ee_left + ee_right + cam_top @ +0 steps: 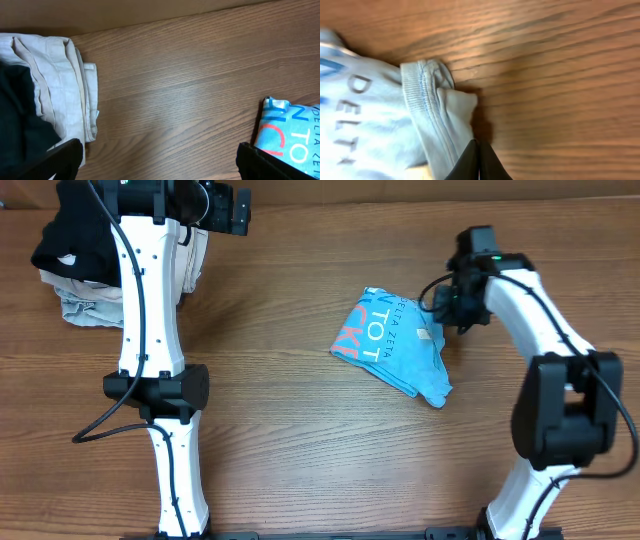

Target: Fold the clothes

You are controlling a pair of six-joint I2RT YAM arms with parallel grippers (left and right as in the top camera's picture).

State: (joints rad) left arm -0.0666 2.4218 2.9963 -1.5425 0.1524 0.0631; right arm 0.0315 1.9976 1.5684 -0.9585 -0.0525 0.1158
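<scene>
The ribbed collar lies bunched back over the light blue T-shirt beside the robot's shut, empty right fingers, so the right gripper will open, pinch the collar's edge (pixel 469 107) and pull it out.
The light blue T-shirt (pixel 395 340) lies bunched and partly folded on the table right of centre, with white and pink lettering facing up. My right gripper (pixel 447 315) is at the shirt's right edge. In the right wrist view its fingers (pixel 479 147) are pressed shut at the ribbed collar edge of the shirt (pixel 380 115), with no cloth seen between them. My left gripper (pixel 225 210) is at the far left, open and empty (pixel 160 160), above bare wood. A corner of the shirt also shows in the left wrist view (pixel 290 130).
A stack of folded garments sits at the far left corner: a black one (pixel 70 240) on beige and pale ones (pixel 85 305). It also shows in the left wrist view (pixel 55 85). The left arm (pixel 150 330) stretches along the left side.
</scene>
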